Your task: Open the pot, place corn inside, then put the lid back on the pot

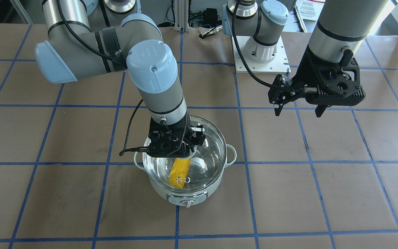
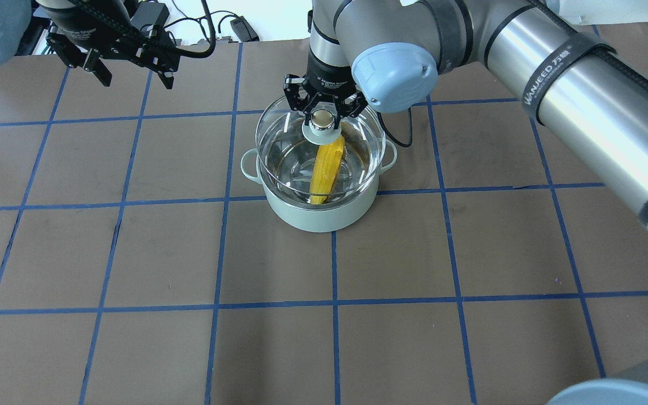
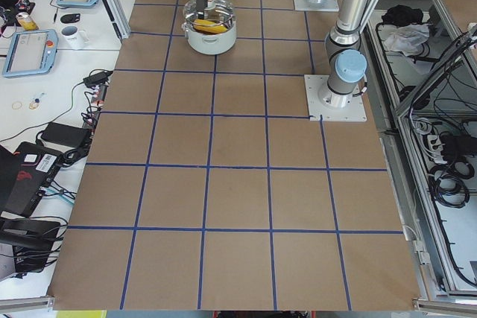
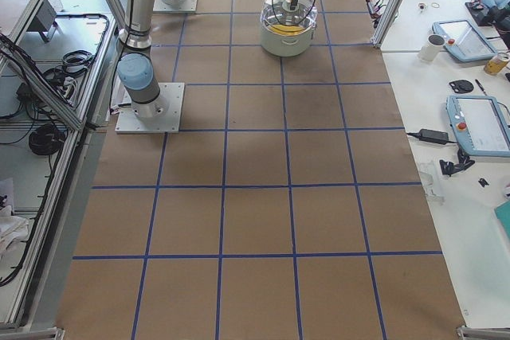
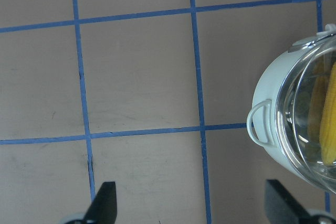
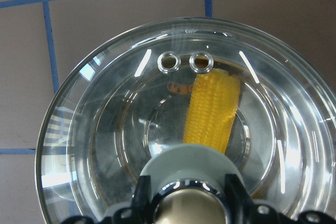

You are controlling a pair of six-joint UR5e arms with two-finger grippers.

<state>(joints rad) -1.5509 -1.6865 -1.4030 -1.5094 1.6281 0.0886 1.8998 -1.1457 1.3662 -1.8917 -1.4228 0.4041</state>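
My right gripper has the clear glass lid, held now over the pot. Next, I set it to rest on the pale mint-green pot's rim (image 1: 186, 158) (image 6: 191, 163), covering the yellow corn.
The pale mint-green pot (image 1: 185, 195) (image 2: 318, 216) stands near the table's middle, with the yellow corn (image 1: 180, 173) (image 2: 327, 169) (image 6: 212, 108) lying inside it. My right gripper (image 1: 188, 152) (image 2: 322, 119) (image 6: 186, 205) is shut on the beige knob of the clear glass lid (image 1: 214, 148) (image 2: 284, 140) (image 6: 105, 129). It holds the lid over the pot, at or just above the rim; I cannot tell whether it rests there. My left gripper (image 1: 299, 110) (image 2: 129, 70) (image 5: 191, 203) is open and empty, raised well to the pot's side. Its wrist view shows the pot's handle (image 5: 261, 124).
The brown table has a blue tape grid. The left arm's white base plate (image 1: 261, 58) sits at the robot's edge. The right wrist's black cable (image 1: 130, 138) hangs beside the pot. Side desks hold tablets (image 3: 26, 50) and a mug (image 3: 73, 35).
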